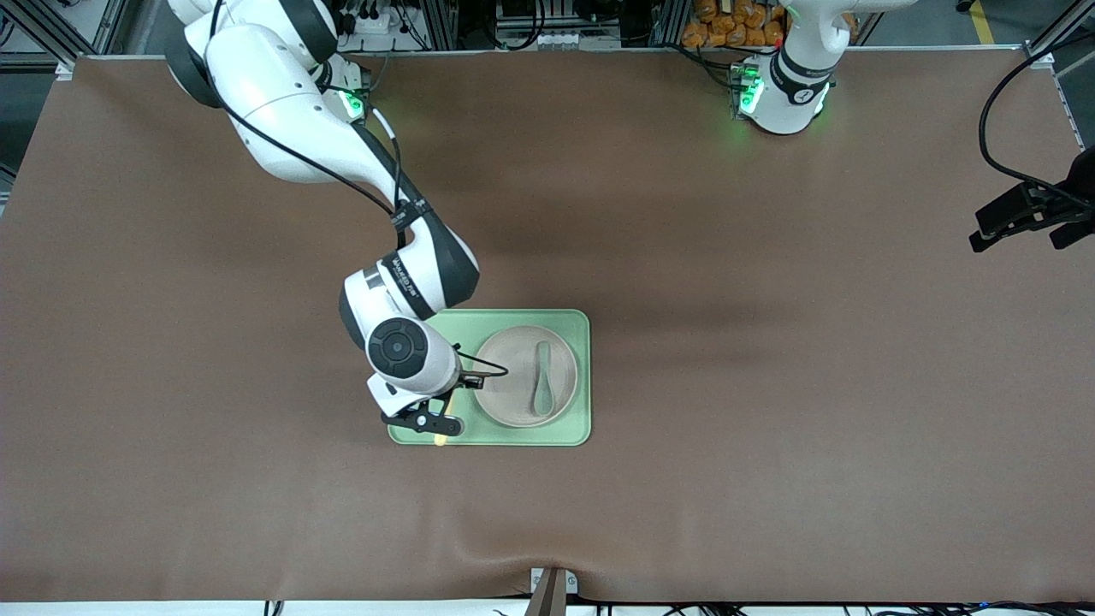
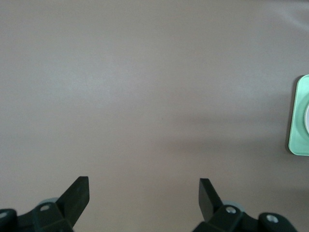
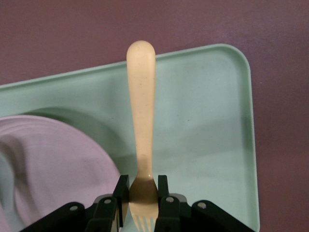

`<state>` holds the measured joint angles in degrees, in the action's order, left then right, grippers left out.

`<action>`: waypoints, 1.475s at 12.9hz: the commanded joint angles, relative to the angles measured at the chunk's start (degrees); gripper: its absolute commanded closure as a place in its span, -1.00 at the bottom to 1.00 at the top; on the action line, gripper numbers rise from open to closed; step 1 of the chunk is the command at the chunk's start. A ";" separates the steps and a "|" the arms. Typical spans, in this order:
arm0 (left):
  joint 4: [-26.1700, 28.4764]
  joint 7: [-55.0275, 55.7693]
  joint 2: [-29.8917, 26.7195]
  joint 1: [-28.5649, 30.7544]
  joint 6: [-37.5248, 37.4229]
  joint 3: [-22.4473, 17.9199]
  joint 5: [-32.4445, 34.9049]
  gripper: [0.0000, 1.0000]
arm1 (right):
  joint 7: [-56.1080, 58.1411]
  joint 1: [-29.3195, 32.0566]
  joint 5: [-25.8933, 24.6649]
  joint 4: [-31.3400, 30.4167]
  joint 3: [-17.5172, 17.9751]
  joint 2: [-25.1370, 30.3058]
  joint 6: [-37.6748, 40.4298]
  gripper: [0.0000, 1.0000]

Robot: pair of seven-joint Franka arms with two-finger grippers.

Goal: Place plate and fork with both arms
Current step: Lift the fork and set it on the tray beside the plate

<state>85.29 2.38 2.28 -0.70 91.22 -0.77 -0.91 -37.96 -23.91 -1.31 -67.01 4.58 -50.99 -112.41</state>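
Note:
Next, I set the pale-yellow fork down with my right gripper on the bare part of the green tray [image 1: 428, 385] [image 3: 189, 145] next to the plate.
My right gripper [image 1: 432, 423] is shut on the pale-yellow fork [image 3: 141, 111], gripping it near the tines [image 3: 143, 186]. The fork's handle points out over the light-green tray [image 3: 203, 125], and its tip [image 1: 440, 440] shows at the tray's edge nearest the front camera. The round beige-pink plate [image 1: 513, 402] lies on the tray [image 1: 573, 325] beside the fork, toward the left arm's end, and also shows in the right wrist view [image 3: 58, 164]. My left gripper [image 2: 144, 186] is open and empty, high over bare table at the left arm's end.
A grey-green spoon [image 1: 542, 381] lies in the plate. The brown table mat [image 1: 770, 385] surrounds the tray. A corner of the tray [image 2: 300, 116] shows in the left wrist view. The left arm waits.

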 commanded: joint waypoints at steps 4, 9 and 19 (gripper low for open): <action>0.40 0.44 -0.34 0.00 0.45 0.95 1.53 -1.00 | 5.61 4.21 0.26 -21.47 1.14 9.93 -12.56 1.00; 0.49 0.44 -0.61 0.00 0.27 1.30 1.52 -1.00 | 5.53 4.48 1.92 -26.94 1.05 12.05 -17.31 1.00; 0.31 2.46 -0.78 0.00 -0.78 1.91 1.88 -1.00 | 5.61 4.21 2.10 -25.98 0.87 11.70 -18.20 -0.72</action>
<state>85.52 3.74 2.28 -0.74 91.10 0.48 -0.91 -33.15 -20.51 -0.01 -92.13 5.11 -41.17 -130.45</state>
